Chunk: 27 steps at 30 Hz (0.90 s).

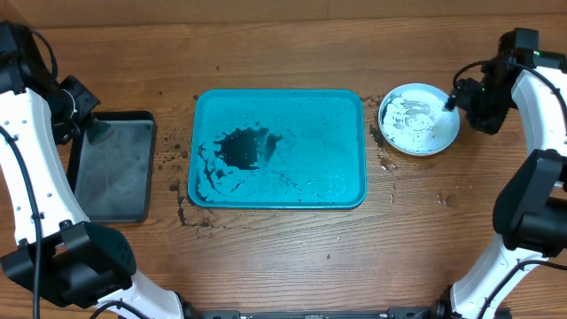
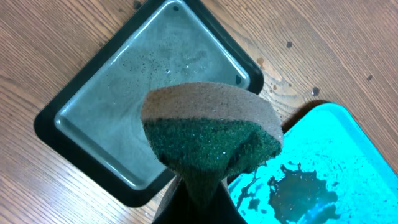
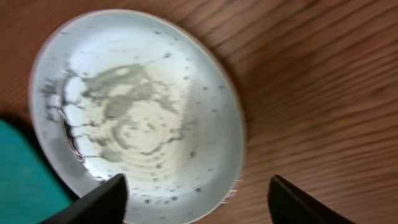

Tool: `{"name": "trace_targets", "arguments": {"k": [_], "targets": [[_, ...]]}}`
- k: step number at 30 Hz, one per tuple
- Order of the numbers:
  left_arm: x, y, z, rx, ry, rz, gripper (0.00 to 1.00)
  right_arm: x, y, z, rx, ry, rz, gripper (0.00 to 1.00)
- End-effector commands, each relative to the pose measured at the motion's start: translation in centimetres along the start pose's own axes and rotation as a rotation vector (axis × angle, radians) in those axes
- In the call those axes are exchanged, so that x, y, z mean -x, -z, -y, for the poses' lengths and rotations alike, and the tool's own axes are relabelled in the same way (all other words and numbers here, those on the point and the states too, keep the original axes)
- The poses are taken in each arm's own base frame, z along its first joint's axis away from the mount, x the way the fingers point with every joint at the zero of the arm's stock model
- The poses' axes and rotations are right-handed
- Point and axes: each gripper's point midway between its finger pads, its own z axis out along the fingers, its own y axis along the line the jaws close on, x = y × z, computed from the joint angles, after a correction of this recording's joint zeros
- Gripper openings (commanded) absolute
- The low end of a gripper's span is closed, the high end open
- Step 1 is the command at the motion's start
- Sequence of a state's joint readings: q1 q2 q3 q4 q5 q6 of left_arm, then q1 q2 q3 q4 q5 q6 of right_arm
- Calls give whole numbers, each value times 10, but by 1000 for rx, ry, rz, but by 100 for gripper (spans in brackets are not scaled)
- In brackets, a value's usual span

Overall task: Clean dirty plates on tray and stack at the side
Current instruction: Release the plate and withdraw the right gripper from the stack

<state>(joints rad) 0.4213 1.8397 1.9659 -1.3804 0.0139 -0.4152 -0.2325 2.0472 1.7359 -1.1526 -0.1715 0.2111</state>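
My left gripper will let go of the green-and-tan sponge near the middle of the small grey tray [image 1: 102, 167] [image 2: 134, 88], away from the turquoise tray.
The turquoise tray [image 1: 345, 190] lies mid-table, wet, with a dark puddle and smears and no plate on it; its corner also shows in the left wrist view [image 2: 348, 155]. A stack of plates [image 1: 419, 120] sits on the wood right of the tray; the top one is light blue-white with grey smears and specks [image 3: 140, 112]. My right gripper [image 1: 454, 99] is open and empty, hovering over the stack's right edge [image 3: 198, 196]. My left gripper [image 1: 86, 124] is shut on a green-and-tan sponge [image 2: 211, 134], held above the small grey tray.
A smaller black-rimmed grey tray [image 1: 115, 168] lies at the left, wet inside [image 2: 143, 93]. Dark specks and drips dot the wood around the turquoise tray, mostly at its left side and by the plates.
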Motion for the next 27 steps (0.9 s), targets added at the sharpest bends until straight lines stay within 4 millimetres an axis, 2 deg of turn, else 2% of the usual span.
{"name": "trace_targets", "arguments": {"k": [1,6,13,19,20,23,25,26,27], "targets": [[3,-2,-3,13,-17,8,4,-15,3,-51,203,75,-55,82],[2,-17,-6,42,-22,-28,4,-37,4,-90,235,170,-90,88],[0,-71,-22,158,-25,-130,4,-72,0,-137,259,294,-134,94],[-10,-129,-37,224,-13,-256,4,-88,-2,-156,266,363,-150,100],[-12,-146,-43,236,-5,-284,4,-91,-2,-160,267,378,-153,100],[-14,-161,-48,244,-12,-310,6,-92,1,-164,272,388,-147,100],[-12,-164,-48,239,-34,-308,19,-89,5,-167,277,391,-135,100],[-11,-164,-47,232,-48,-304,36,-88,7,-168,280,393,-128,100],[-9,-164,-46,230,-47,-299,78,-87,9,-169,283,395,-123,100]]}}
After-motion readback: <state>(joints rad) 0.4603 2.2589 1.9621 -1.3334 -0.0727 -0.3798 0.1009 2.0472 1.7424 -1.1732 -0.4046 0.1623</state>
